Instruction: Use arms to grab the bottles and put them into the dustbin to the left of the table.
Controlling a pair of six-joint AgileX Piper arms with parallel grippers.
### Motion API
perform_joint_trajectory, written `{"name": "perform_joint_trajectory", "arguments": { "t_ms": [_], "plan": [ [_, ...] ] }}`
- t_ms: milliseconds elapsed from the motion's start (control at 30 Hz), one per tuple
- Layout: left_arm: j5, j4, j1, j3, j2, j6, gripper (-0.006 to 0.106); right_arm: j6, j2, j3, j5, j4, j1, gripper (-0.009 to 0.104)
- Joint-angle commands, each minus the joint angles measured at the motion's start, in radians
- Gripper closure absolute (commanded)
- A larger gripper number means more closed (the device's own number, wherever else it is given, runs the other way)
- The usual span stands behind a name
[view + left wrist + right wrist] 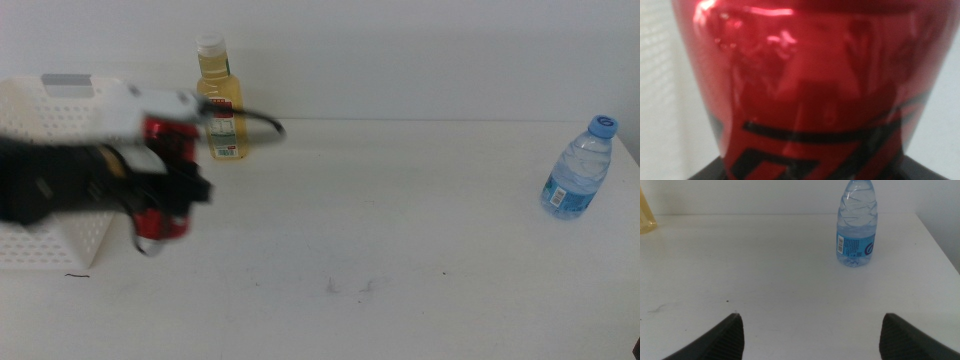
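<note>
My left gripper is going to let go of the slim red can, now held beside the dustbin, inside the white dustbin point(54, 172), along the dustbin's side that faces the open table.
My left gripper point(168, 185) is shut on the slim red can point(165, 180) and holds it just right of the white perforated basket point(50, 115) at the table's left. The can point(810, 85) fills the left wrist view. The yellow-liquid bottle point(221, 100) with a white cap stands upright behind the can, at the back of the table. The clear water bottle point(578, 170) with a blue cap stands at the far right; it also shows in the right wrist view point(856, 225), ahead of my right gripper point(810, 335), which is open and empty.
The white table point(400, 230) has faint scuff marks point(350, 287) near its front middle. The table's right edge runs close to the water bottle. A corner of the yellow bottle point(646, 215) shows in the right wrist view.
</note>
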Motion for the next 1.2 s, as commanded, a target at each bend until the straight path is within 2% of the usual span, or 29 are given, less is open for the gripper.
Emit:
{"name": "perform_joint_trajectory", "arguments": {
  "t_ms": [0, 167, 333, 500, 800, 900, 933, 1067, 1167],
  "plan": [
    [0.217, 0.001, 0.049, -0.12, -0.052, 0.012, 0.102, -0.004, -0.004, 0.004, -0.011, -0.011, -0.01, 0.01],
    [0.585, 0.009, 0.249, -0.432, 0.044, 0.198, 0.102, -0.004, -0.004, 0.004, -0.011, -0.011, -0.01, 0.01],
    [0.789, 0.002, 0.453, -0.714, 0.216, 0.337, 0.102, -0.004, -0.004, 0.004, -0.011, -0.011, -0.01, 0.01],
    [0.749, -0.07, 0.551, -0.818, 0.378, 0.384, 0.102, -0.004, -0.004, 0.004, -0.011, -0.011, -0.01, 0.01],
    [0.633, -0.103, 0.56, -0.816, 0.576, 0.408, 0.099, -0.004, -0.004, 0.004, -0.011, -0.011, -0.01, 0.01],
    [0.616, -0.115, 0.556, -0.816, 0.618, 0.415, 0.088, -0.004, -0.004, 0.004, -0.011, -0.011, -0.01, 0.01],
    [0.611, -0.115, 0.553, -0.816, 0.626, 0.415, 0.081, -0.004, -0.004, 0.004, -0.011, -0.011, -0.01, 0.01],
    [0.605, -0.107, 0.552, -0.816, 0.644, 0.416, 0.042, -0.004, -0.004, 0.004, -0.011, -0.011, -0.01, 0.01],
    [0.608, -0.09, 0.552, -0.816, 0.635, 0.388, 0.018, -0.004, -0.004, 0.004, -0.011, -0.011, -0.01, 0.01]
  ]
}}
